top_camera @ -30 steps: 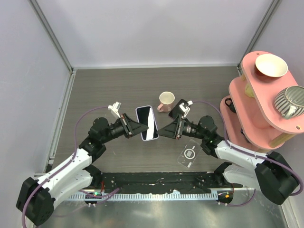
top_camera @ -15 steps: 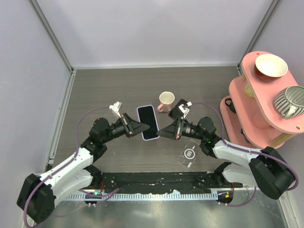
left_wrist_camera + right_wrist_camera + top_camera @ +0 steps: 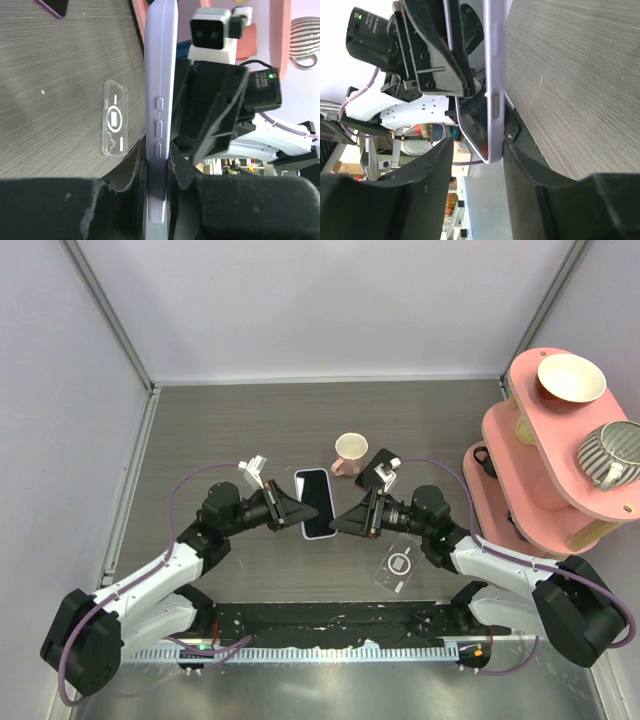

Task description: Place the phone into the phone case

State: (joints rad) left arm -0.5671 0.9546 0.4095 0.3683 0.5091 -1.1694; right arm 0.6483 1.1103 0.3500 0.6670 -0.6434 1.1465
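Observation:
The robot's left gripper needs to release the lavender phone, now held about level above the table, flat on the bare table (image 3: 276, 512) lower down and further left.
A lavender phone (image 3: 315, 503) is held about level above the table between both arms. My left gripper (image 3: 297, 510) is shut on its left edge; the left wrist view shows the phone (image 3: 160, 100) clamped between the pads (image 3: 156, 156). My right gripper (image 3: 339, 521) is open, and the phone's right edge (image 3: 494, 75) lies between its fingers (image 3: 478, 157), close against one finger and apart from the other. The clear phone case (image 3: 397, 564) lies flat on the table below the right arm. It also shows in the left wrist view (image 3: 115, 118).
A pink mug (image 3: 349, 452) and a second, dark phone (image 3: 378, 464) lie just behind the grippers. A pink three-tier shelf (image 3: 520, 455) with a bowl (image 3: 570, 378) and a striped cup (image 3: 612, 452) stands at the right. Walls enclose the table.
My left arm has carried the phone a little to the right, toward the right gripper. The right gripper has edged left, so the phone's edge now sits between its fingers.

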